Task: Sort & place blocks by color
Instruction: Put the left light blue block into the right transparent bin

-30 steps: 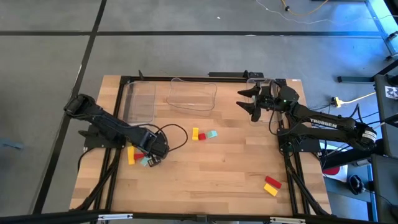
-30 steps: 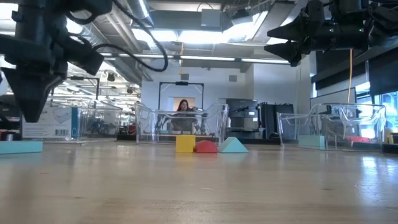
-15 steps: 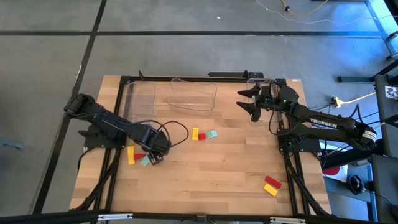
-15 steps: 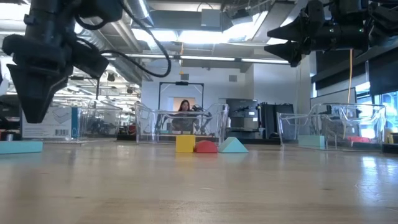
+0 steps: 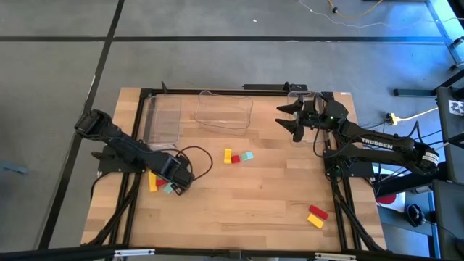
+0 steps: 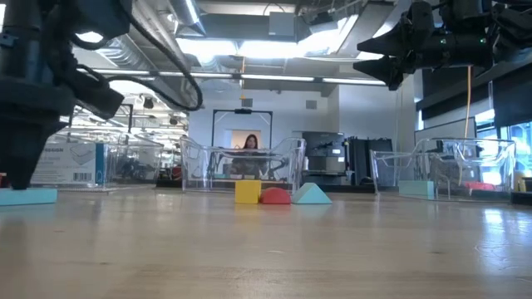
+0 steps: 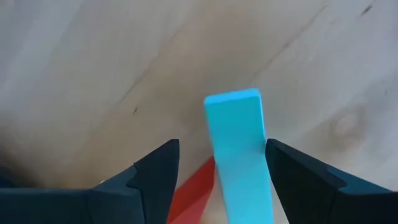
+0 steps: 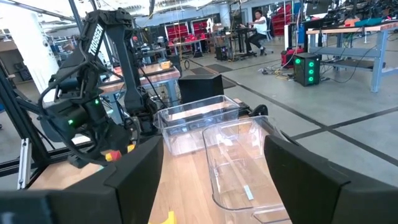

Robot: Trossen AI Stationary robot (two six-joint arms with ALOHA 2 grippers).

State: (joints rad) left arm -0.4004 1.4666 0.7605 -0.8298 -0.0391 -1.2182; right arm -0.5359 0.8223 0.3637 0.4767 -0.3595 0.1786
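Observation:
The corner of the red block is between the teal block and my left gripper's finger, so I will open and grab just the teal block's clear end [image 7: 236, 118].
A light teal block [image 7: 238, 149] lies flat on the table near the left edge, between the fingers of my open left gripper [image 5: 176, 181], which points down at it; whether a finger touches it, I cannot tell. A red block [image 7: 189, 196] and a yellow block [image 5: 153, 181] lie right beside it. At mid-table a yellow [image 5: 228, 154], a red [image 5: 234, 159] and a teal block [image 5: 247, 156] sit together. A red [image 5: 317, 212] and a yellow block [image 5: 315, 221] lie near the front right. My right gripper [image 5: 291, 120] hangs open at the far right, holding nothing.
Three clear plastic bins stand along the far edge: left [image 5: 164, 119], middle [image 5: 223, 110] and right [image 5: 304, 98], the last partly under my right gripper. A black cable [image 5: 199, 156] loops by the left wrist. Bare wood lies between the block groups.
My left gripper has opened over the teal block and has shifted a little toward the table's left and near edges. The teal block stays flat on the table where it was.

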